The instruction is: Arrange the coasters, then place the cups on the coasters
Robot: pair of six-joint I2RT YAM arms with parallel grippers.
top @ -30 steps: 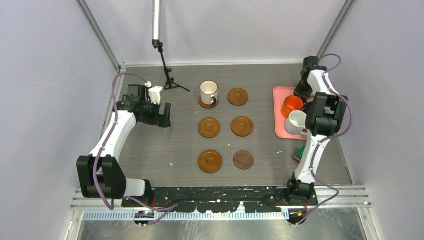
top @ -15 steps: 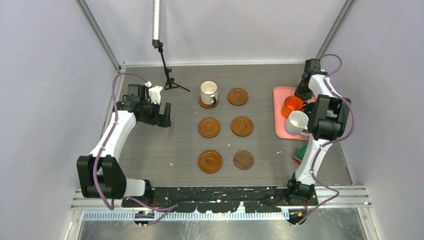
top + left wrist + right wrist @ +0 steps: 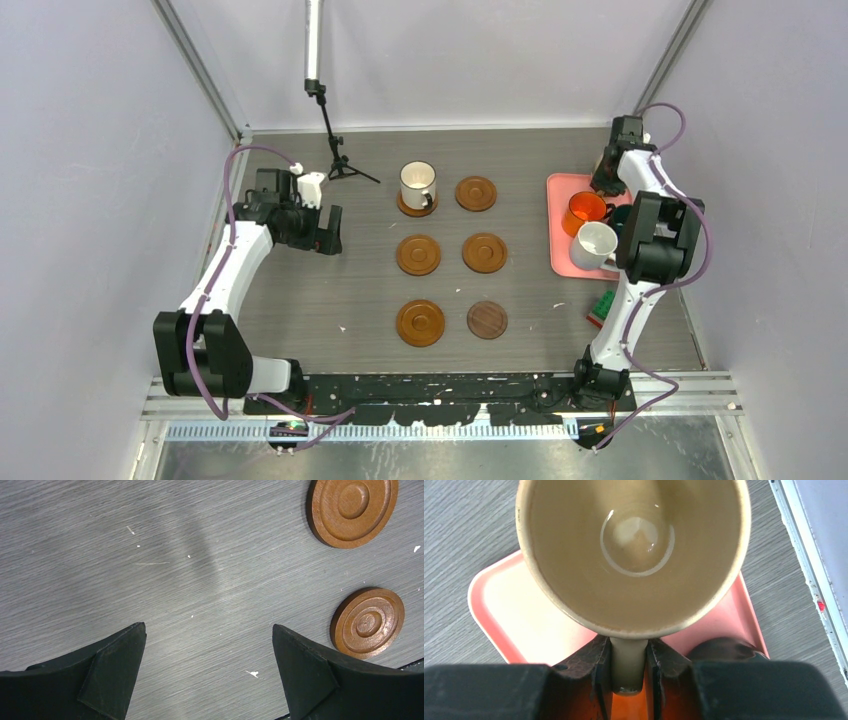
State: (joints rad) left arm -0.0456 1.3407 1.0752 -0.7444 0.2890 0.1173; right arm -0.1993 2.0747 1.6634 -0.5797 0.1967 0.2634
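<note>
Next, my right gripper sets the beige cup down and lets go of it on the bare coaster [image 3: 474,194] that sits beside the one carrying a white cup.
Six round brown coasters lie in two columns; the far-left one [image 3: 405,208] carries a white cup [image 3: 418,183]. The others are bare: [image 3: 476,193], [image 3: 418,254], [image 3: 484,252], [image 3: 420,323] and the darker flat one [image 3: 487,320]. My right gripper [image 3: 629,670] is shut on the handle of a beige cup [image 3: 634,545], held above the pink tray [image 3: 524,625]; in the top view my arm hides this cup. An orange cup [image 3: 585,208] and a white cup [image 3: 593,243] stand on the tray. My left gripper [image 3: 209,645] hangs open over bare table, left of two coasters [image 3: 352,507] [image 3: 368,622].
A camera tripod [image 3: 338,160] stands at the back, left of the coasters. A green toy brick [image 3: 603,305] lies near the right arm, in front of the tray [image 3: 557,262]. A dark shape [image 3: 724,650] sits on the tray beside my right fingers. Walls enclose the table on three sides.
The right arm has risen slightly while keeping the beige cup in its grip. The left arm has not moved.
</note>
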